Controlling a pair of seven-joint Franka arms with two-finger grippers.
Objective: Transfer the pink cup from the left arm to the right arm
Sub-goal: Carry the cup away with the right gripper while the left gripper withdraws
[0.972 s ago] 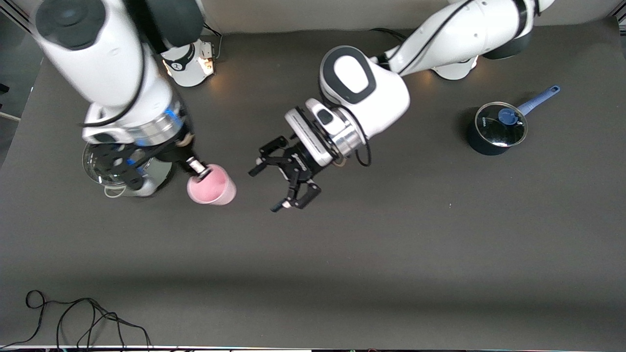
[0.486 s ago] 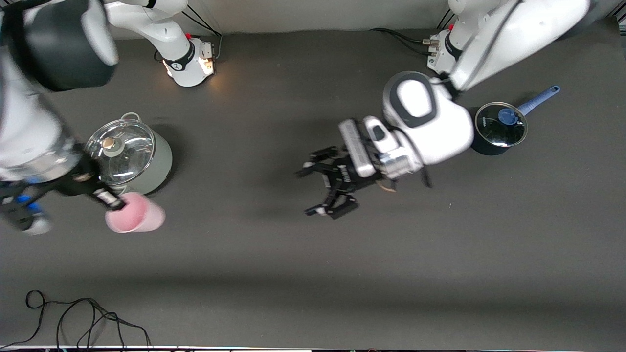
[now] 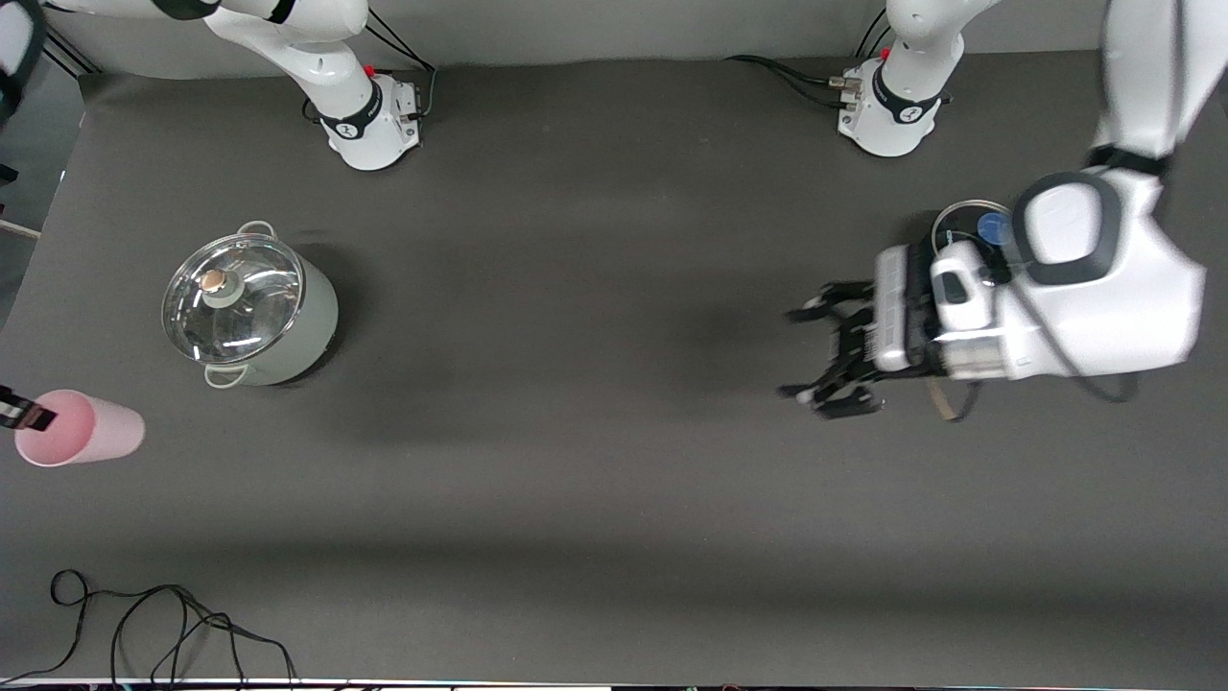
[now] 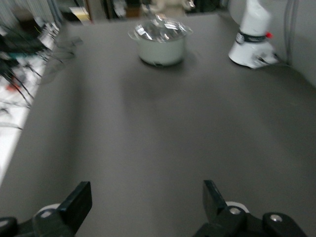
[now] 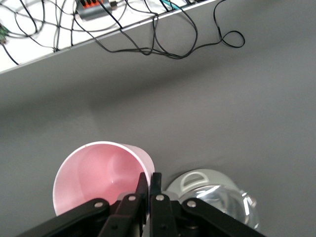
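Note:
The pink cup, now tilted high above the table, will be set down by my right gripper on the bare table (image 3: 253,495) (image 5: 163,114), in the space between the pot and the black cable.
The pink cup (image 3: 84,438) hangs tilted over the mat at the right arm's end, beside the grey-green pot. My right gripper (image 3: 27,415) is mostly out of the front view; one black fingertip shows at the cup's mouth. The right wrist view shows the right gripper (image 5: 149,177) shut on the rim of the pink cup (image 5: 98,177), one finger inside the wall and one outside. My left gripper (image 3: 830,355) is open with nothing in it, over the table at the left arm's end. Its fingers (image 4: 81,200) stand wide apart above bare mat.
A grey-green pot with a glass lid (image 3: 247,309) stands near the right arm's end, also seen as the pot (image 5: 217,195) and the pot (image 4: 160,42). A dark saucepan with a blue knob (image 3: 964,228) is partly covered by the left arm. A black cable (image 3: 144,624) lies at the near edge.
My right gripper has carried the pink cup from beside the pot toward its own end of the table, still over the mat. The open left gripper has drawn back toward the saucepan.

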